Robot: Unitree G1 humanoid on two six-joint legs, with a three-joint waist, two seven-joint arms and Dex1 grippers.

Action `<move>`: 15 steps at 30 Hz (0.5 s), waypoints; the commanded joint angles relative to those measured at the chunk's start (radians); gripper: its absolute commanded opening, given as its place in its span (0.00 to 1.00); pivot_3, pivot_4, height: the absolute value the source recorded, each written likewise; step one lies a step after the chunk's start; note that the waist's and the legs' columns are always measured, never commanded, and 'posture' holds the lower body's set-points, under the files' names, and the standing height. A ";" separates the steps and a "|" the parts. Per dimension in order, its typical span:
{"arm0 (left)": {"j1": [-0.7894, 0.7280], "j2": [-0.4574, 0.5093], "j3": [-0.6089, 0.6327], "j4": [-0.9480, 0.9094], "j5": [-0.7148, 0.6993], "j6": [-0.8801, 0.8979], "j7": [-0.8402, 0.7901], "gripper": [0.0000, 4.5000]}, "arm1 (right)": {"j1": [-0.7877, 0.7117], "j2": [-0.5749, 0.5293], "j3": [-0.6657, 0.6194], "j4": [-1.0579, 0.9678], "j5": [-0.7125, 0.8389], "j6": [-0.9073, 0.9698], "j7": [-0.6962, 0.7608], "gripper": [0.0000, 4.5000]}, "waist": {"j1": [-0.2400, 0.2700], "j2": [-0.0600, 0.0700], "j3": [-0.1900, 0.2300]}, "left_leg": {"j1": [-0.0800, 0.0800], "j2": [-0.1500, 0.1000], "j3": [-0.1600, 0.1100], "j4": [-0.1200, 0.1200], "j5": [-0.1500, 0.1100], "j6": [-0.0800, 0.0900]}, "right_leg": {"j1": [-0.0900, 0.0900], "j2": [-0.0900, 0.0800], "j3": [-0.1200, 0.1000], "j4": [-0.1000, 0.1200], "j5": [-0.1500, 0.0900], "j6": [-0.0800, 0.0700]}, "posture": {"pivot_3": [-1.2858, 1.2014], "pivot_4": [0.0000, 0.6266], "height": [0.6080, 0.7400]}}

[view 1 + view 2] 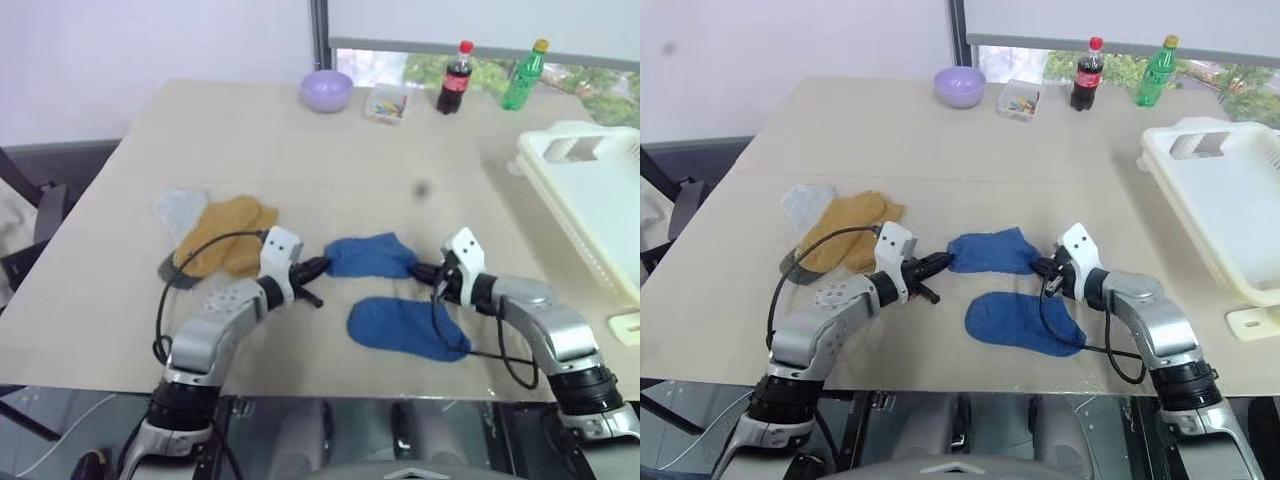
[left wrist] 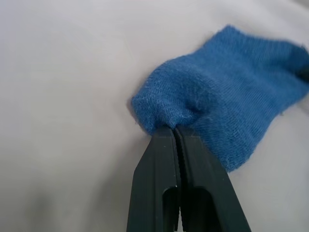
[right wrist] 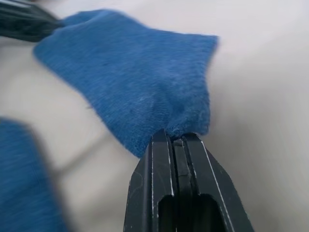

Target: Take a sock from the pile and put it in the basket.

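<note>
My right gripper needs to let go of the royal blue sock on top of the second blue sock [image 1: 411, 329] [image 3: 21, 188] near the front edge.
A royal blue sock [image 1: 370, 256] lies stretched on the table between my two grippers. My left gripper [image 1: 322, 266] is shut on its left end, pinching a fold of fabric [image 2: 231, 96]. At the opposite end, my right gripper [image 1: 420, 270] is shut on the sock's edge [image 3: 135, 67]. The pile [image 1: 225, 235] of mustard-yellow, pale grey and dark grey socks lies behind my left arm. A second blue sock [image 1: 405, 328] lies flat nearer the front edge. The white basket [image 1: 545, 160] stands at the table's right side.
A lilac bowl [image 1: 326, 90], a small clear box [image 1: 386, 103], a cola bottle [image 1: 456, 78] and a green bottle [image 1: 525, 75] stand along the far edge. A dark chair [image 1: 20, 190] sits off the table's left side.
</note>
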 commanded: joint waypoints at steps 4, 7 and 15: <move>-0.005 -0.057 0.121 -0.113 -0.191 0.037 -0.042 0.01 | 0.051 -0.039 -0.100 -0.242 0.127 0.132 -0.019 0.00 | 0.002 -0.001 0.001 | -0.001 0.000 -0.001 -0.001 0.000 0.000 | -0.001 0.000 0.000 0.000 0.000 0.000 | 0.52 0.24 0.93; 0.002 -0.055 0.161 -0.173 -0.299 0.110 -0.048 0.01 | 0.094 -0.049 -0.168 -0.374 0.230 0.221 -0.039 0.00 | 0.002 -0.001 0.002 | -0.001 0.000 -0.002 -0.001 0.000 0.000 | -0.001 0.000 0.000 0.000 0.000 0.000 | 0.52 0.24 0.93; 0.102 0.098 0.110 -0.322 -0.336 0.158 -0.122 0.01 | 0.361 -0.129 -0.409 -0.627 0.474 0.364 -0.071 0.00 | 0.006 -0.002 0.002 | -0.001 -0.001 -0.002 -0.002 0.000 0.000 | -0.002 -0.001 0.001 -0.001 -0.002 0.003 | 0.52 0.24 0.93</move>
